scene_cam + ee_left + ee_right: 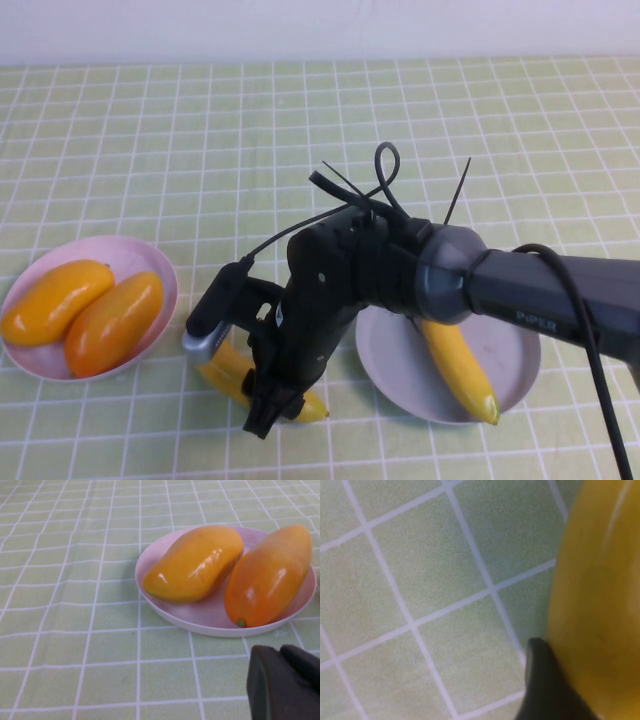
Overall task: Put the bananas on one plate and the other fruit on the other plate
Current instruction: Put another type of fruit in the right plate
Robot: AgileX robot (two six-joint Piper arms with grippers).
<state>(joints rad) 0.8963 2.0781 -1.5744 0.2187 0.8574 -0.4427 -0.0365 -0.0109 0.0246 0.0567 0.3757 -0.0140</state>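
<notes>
My right gripper should release its banana on the grey-blue plate (pixel 416 376), next to the other banana, toward the pink plate.
One banana (pixel 458 367) lies on the grey-blue plate (pixel 512 352) at the front right. The second banana (pixel 228 368) is held just above the tablecloth, just left of that plate, and fills one side of the right wrist view (pixel 600 590). My right gripper (pixel 268 405) reaches down over it and is shut on it, with one dark finger (pixel 540 680) pressed against its side. Two orange mango-like fruits (pixel 52 298) (pixel 115 322) lie side by side on the pink plate (pixel 150 255) at the front left. My left gripper (pixel 281 654) is shut and empty, raised beside the pink plate (pixel 200 617), and is out of the high view.
A green checked tablecloth (pixel 200 150) covers the table up to a white wall at the back. The right arm's dark body and cables (pixel 380 200) stretch across the middle front and hide part of the grey-blue plate.
</notes>
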